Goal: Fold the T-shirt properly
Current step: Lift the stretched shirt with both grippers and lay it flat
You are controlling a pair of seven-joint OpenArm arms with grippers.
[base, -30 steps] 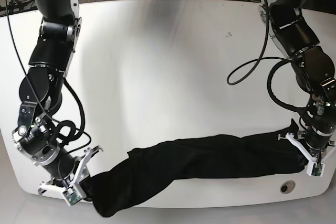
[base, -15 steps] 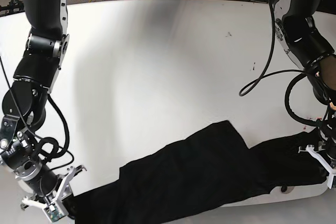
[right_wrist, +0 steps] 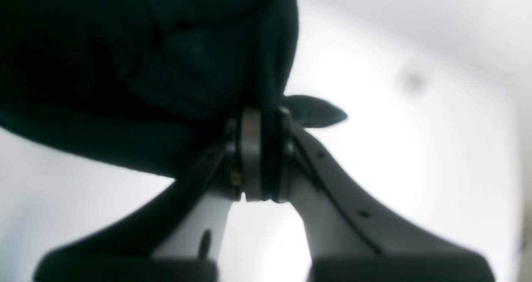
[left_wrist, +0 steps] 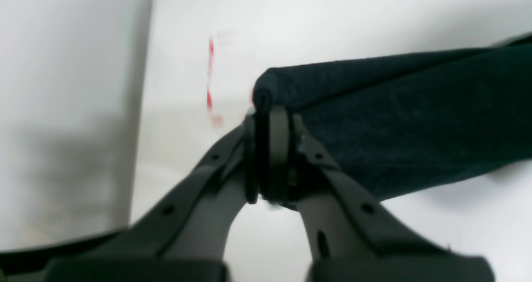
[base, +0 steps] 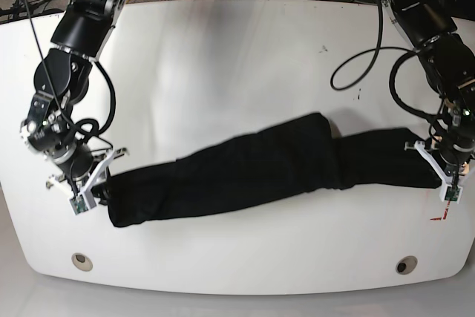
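Note:
The black T-shirt's end, now clamped in that gripper, will be let go by my left gripper on the white table (base: 436, 76) beside the looped cable, closer to my base than the red mark.
The black T-shirt (base: 260, 166) lies bunched into a long band across the white table (base: 237, 57), stretched between both arms. My left gripper (base: 439, 177), at the base view's right, is shut on the shirt's right end; the left wrist view shows its tips (left_wrist: 270, 149) clamped on dark cloth (left_wrist: 399, 119). My right gripper (base: 95, 189), at the base view's left, is shut on the shirt's left end; the right wrist view shows its tips (right_wrist: 259, 157) pinching black cloth (right_wrist: 145, 57). No purple patch shows.
Two round holes sit near the table's front edge, one left (base: 82, 260) and one right (base: 404, 265). A small red mark (base: 439, 216) lies by my left gripper. Cables (base: 356, 72) hang off the right-hand arm. The floor lies beyond the far edge.
Both grippers have moved away from the front edge with the shirt, carrying it from overhanging the table edge to the table's middle. The band is now stretched straighter.

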